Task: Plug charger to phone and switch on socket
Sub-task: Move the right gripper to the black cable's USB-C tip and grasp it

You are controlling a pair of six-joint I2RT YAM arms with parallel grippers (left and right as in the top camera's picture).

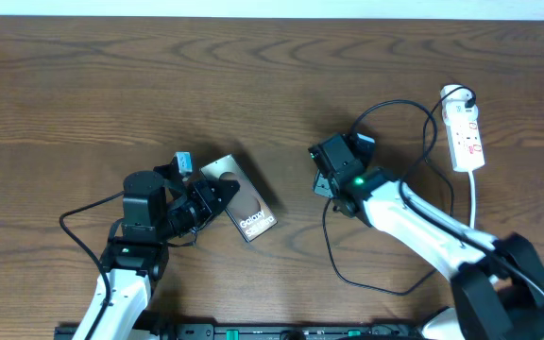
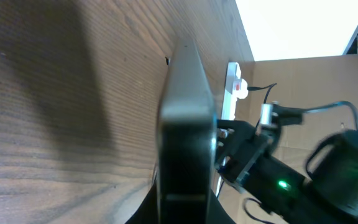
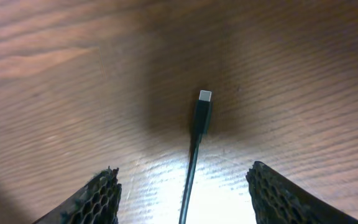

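Note:
The open fingers of the robot's right gripper straddle the thin cable well behind the charger's connector, so it should move closer and grip just behind the connector [image 3: 196,138] before plugging in.
The phone [image 1: 246,210], bronze-brown with white "Galaxy" lettering, is held up off the table, at the middle left. My left gripper [image 1: 212,200] is shut on its left end. In the left wrist view the phone [image 2: 185,124] shows edge-on, dark with a silvery rim, between my fingers [image 2: 182,208]. My right gripper [image 1: 323,178] is open, to the right of the phone and apart from it. In the right wrist view the charger's black connector tip [image 3: 204,102] and thin cable lie on the wood between the open fingers [image 3: 184,177], untouched. The white socket strip [image 1: 467,134] lies at the far right.
Thin black cables loop around the right arm, one in front of it [image 1: 331,247] and one behind it [image 1: 395,103]. The strip's white cord [image 1: 475,194] runs toward the front. The strip [image 2: 232,93] and the right arm [image 2: 291,177] also show in the left wrist view.

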